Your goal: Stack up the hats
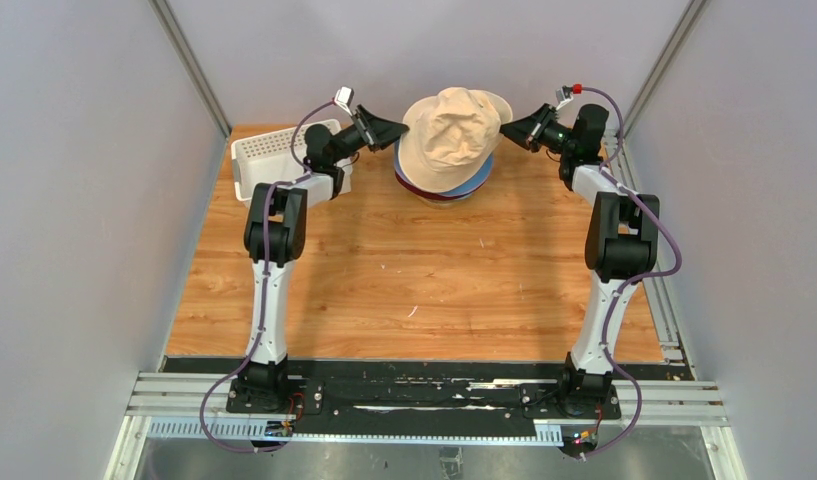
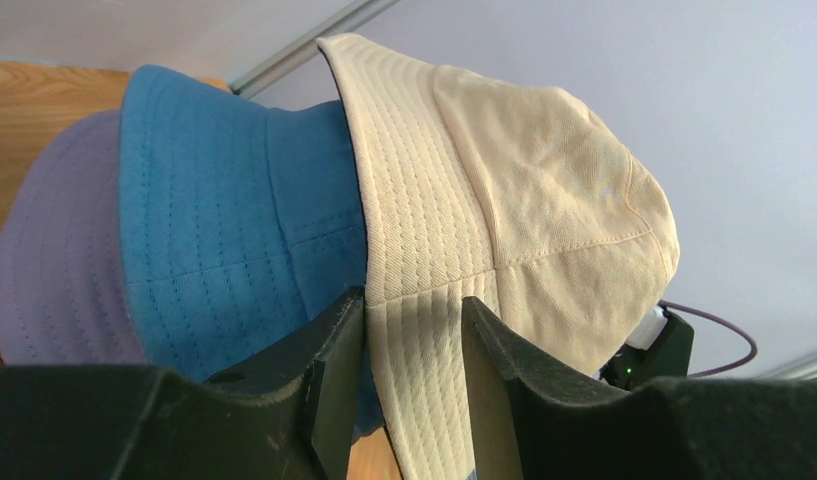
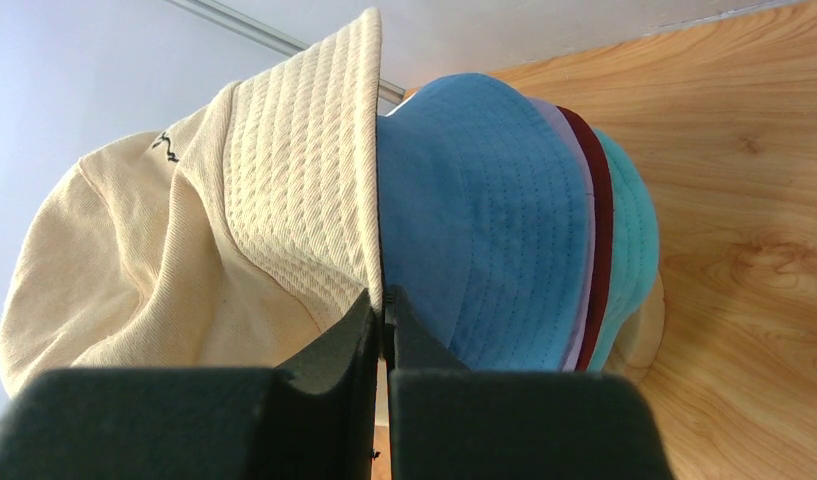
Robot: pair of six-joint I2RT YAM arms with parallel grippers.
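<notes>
My left gripper should pinch the beige hat's edge (image 2: 412,308) and help my right gripper pull it straight, since the beige hat sits crooked over the blue hat.
The beige hat (image 1: 452,132) sits on top of the stack at the back middle of the table. Under it the right wrist view shows the blue hat (image 3: 474,230), then thin edges of the lavender hat (image 3: 582,250), the dark red hat (image 3: 601,230) and the teal hat (image 3: 634,230). My left gripper (image 1: 399,130) is open, its fingers either side of the beige brim (image 2: 524,200), beside the blue hat (image 2: 234,220) and the lavender hat (image 2: 54,250). My right gripper (image 1: 509,128) is shut on the beige brim's opposite edge (image 3: 314,200).
A white mesh basket (image 1: 274,155) stands at the back left, just behind my left arm. Another beige hat's brim (image 3: 646,322) shows under the teal hat. The wooden table (image 1: 434,280) stretches out in front of the stack, with grey walls on both sides.
</notes>
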